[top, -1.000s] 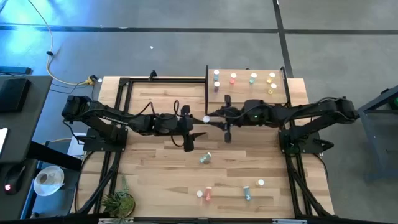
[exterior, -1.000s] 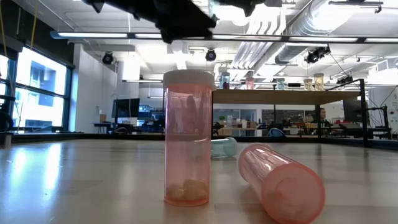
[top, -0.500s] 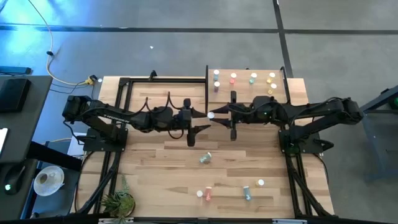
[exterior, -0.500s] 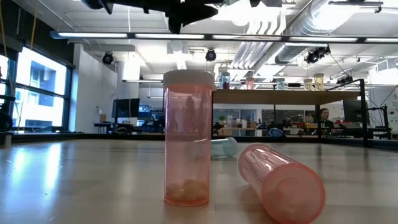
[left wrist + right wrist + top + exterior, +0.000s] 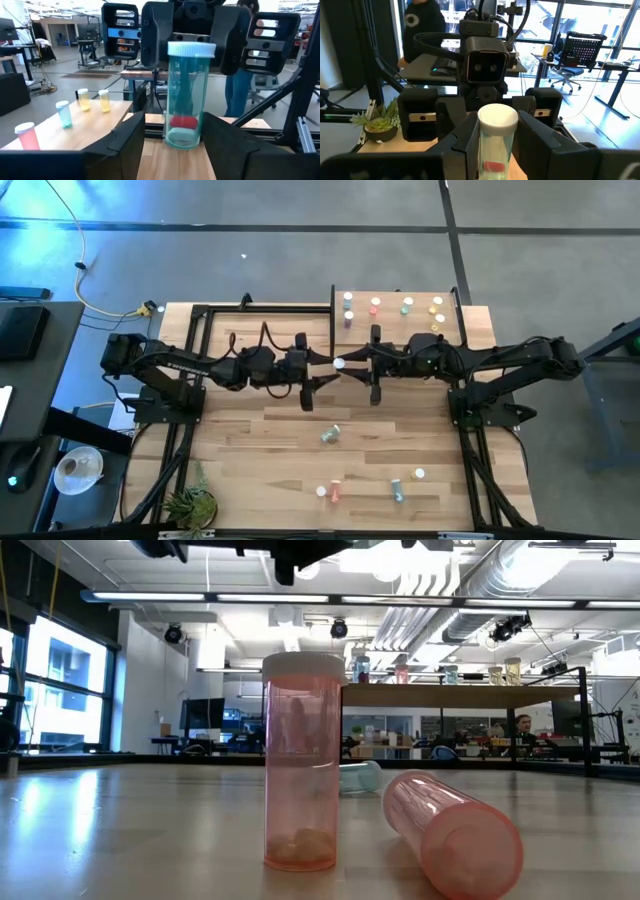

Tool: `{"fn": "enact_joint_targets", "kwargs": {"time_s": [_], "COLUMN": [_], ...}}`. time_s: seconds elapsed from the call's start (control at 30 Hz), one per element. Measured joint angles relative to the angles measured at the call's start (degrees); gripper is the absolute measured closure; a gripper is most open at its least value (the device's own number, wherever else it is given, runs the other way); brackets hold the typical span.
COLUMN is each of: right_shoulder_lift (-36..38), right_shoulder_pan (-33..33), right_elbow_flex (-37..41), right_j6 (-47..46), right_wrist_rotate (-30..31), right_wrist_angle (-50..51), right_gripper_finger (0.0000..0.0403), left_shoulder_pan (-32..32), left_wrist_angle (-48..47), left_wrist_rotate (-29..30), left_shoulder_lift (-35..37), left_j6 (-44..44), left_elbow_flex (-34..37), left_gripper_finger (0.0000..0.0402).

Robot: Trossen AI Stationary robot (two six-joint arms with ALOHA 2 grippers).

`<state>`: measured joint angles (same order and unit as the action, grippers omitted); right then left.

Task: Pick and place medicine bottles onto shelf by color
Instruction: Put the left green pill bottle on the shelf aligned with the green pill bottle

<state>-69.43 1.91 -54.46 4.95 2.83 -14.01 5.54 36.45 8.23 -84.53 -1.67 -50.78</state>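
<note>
The robot's right gripper has the teal bottle from the side, so the left gripper should hold it steady while the right gripper takes the bottle's end with the cap (image 5: 339, 363) from above.
A teal medicine bottle (image 5: 184, 95) with a white cap (image 5: 340, 364) hangs upright in mid-air over the table's middle, between the two arms. My right gripper (image 5: 497, 135) is shut on it, reaching level from the table's right. My left gripper (image 5: 175, 140) reaches level from the left; its fingers stand on either side of the bottle's lower part, and a gap shows at one side. The shelf (image 5: 365, 323) stands at the far right with several bottles upright on it. My right gripper pinches the teal bottle's upper part, just below the cap (image 5: 496, 142), between its two fingers. The fingers come level from the table's right. The bottle stands upright in the hold, cap up, lifted clear of the table.
On the table near the front lie a teal bottle (image 5: 330, 434), a pink one (image 5: 334, 493) and a blue one (image 5: 397, 490). In the low view a pink bottle (image 5: 300, 760) stands upright beside a pink one lying down (image 5: 450, 830). A potted plant (image 5: 190, 502) sits at the near left corner.
Both grippers have risen. My left gripper has tipped up from slanting down to level and now has its fingers about the bottle's lower part. My right gripper has carried the teal bottle a little toward the table's right, still upright.
</note>
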Motion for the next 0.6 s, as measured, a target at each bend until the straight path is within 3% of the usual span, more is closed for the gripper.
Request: {"fn": "enact_joint_targets", "kwargs": {"time_s": [0.33,0.6], "right_shoulder_lift": [0.0,0.0], "right_shoulder_pan": [-0.02,-0.02], "right_elbow_flex": [0.0,0.0], "right_j6": [0.01,0.0], "right_wrist_rotate": [0.2,0.17], "right_wrist_angle": [-0.01,0.77], "right_gripper_finger": [0.0304,0.0304], "left_shoulder_pan": [1.25,1.25], "left_wrist_angle": [0.07,-0.15], "left_wrist_rotate": [-3.37,-3.33], "left_shoulder_lift": [0.0,-0.02], "left_j6": [0.55,0.38], "left_elbow_flex": [0.0,0.02], "left_gripper_finger": [0.0298,0.0312]}}
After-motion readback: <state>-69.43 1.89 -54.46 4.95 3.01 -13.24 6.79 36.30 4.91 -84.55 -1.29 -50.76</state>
